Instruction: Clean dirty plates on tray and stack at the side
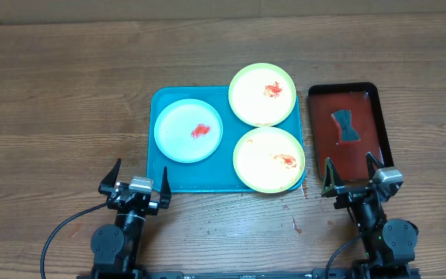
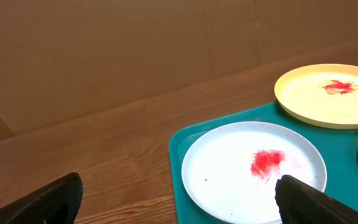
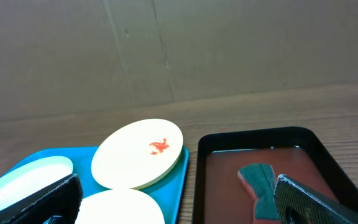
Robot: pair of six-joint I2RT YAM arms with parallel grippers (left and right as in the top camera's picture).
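The green and pink sponge is lying in the dark red tray, and its narrow middle (image 1: 347,125) (image 3: 265,190) will be gripped by my right gripper.
Three plates lie on the teal tray (image 1: 159,102). A pale blue-white plate (image 1: 188,130) with a red smear sits at the left, also in the left wrist view (image 2: 229,168). A yellow-green rimmed plate (image 1: 262,94) with a sauce spot sits at the back, overhanging the tray rim. Another yellow-green rimmed plate (image 1: 269,160) with sauce sits at the front right. My left gripper (image 1: 135,188) is open and empty, just in front of the tray's left corner. My right gripper (image 1: 352,178) is open and empty, over the near end of the dark red tray (image 1: 370,99).
The dark red, black-rimmed tray holds a green and pink sponge (image 1: 348,125), also in the right wrist view (image 3: 261,182). Small red spots (image 1: 294,223) mark the wooden table in front of the teal tray. A cardboard wall stands behind the table.
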